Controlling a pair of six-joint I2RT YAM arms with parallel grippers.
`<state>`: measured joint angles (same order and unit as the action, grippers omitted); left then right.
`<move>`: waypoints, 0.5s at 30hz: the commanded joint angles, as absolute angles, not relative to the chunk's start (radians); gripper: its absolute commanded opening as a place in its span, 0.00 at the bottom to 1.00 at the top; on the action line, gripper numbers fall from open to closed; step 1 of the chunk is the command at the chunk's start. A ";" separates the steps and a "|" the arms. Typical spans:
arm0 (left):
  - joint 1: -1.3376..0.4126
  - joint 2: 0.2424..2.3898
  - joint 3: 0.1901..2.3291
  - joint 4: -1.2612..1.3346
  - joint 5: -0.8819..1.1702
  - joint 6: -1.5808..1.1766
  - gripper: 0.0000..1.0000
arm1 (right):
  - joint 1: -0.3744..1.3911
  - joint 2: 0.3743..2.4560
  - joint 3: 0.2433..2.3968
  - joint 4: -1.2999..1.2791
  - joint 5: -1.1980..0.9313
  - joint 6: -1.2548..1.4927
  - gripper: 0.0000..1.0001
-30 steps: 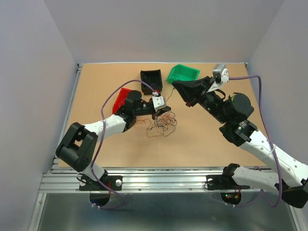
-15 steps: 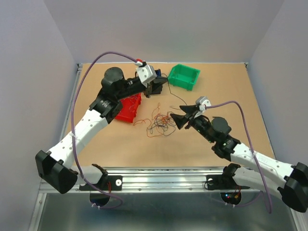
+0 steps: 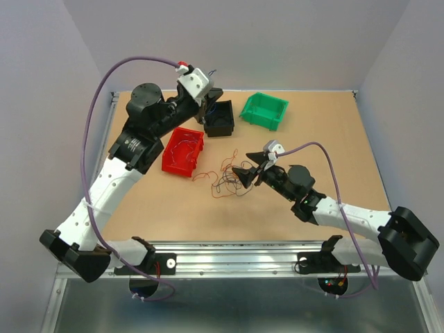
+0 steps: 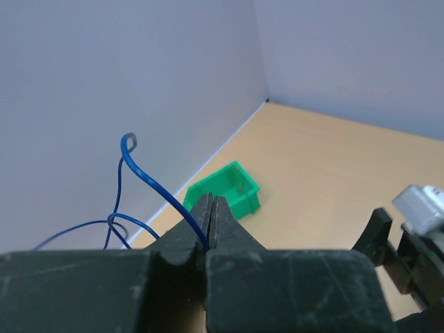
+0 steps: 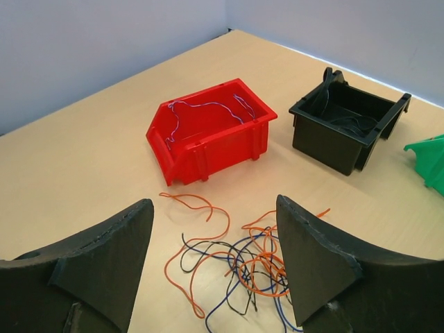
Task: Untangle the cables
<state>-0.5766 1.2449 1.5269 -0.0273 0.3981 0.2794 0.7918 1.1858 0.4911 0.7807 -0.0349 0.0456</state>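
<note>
The bunched middle point(image 3: 239, 172) of the orange wire, where it crosses the blue wire in the tangle, should be gripped next by my right gripper.
The cables point(image 3: 225, 179) lie as a loose tangle of thin orange, black and blue wires point(image 5: 257, 267) on the wooden table, mid-centre. My right gripper point(image 3: 241, 173) hangs low at the tangle's right edge, its jaws wide apart over the wires point(image 5: 214, 202) and holding nothing. My left gripper point(image 3: 210, 98) is raised above the black bin point(image 3: 222, 128). Its jaws point(image 4: 211, 202) are shut on a single thin blue wire point(image 4: 149, 182), which loops up and off to the left.
A red bin point(image 3: 172, 158) left of the tangle holds a purple wire point(image 5: 201, 105). The black bin point(image 5: 326, 149) and a green bin point(image 3: 264, 111) stand at the back. Grey walls close in three sides.
My left arm has risen from the tangle to above the black bin, carrying the blue wire. My right arm has swung down from the green bin to the tangle, and its jaws have opened.
</note>
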 commanded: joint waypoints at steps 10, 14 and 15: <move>-0.293 1.169 1.119 0.028 0.457 0.386 0.00 | 0.792 1.223 0.485 0.888 0.097 0.025 0.77; -0.270 1.180 0.999 0.040 0.460 0.425 0.00 | 0.790 1.223 0.483 0.888 0.098 0.028 0.77; -0.264 1.181 0.979 0.047 0.460 0.429 0.00 | 0.790 1.223 0.483 0.888 0.097 0.026 0.77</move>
<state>-0.2813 1.2175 1.0374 -0.0284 0.4236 0.3748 0.7918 1.2243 0.4908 0.8230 0.0689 0.0406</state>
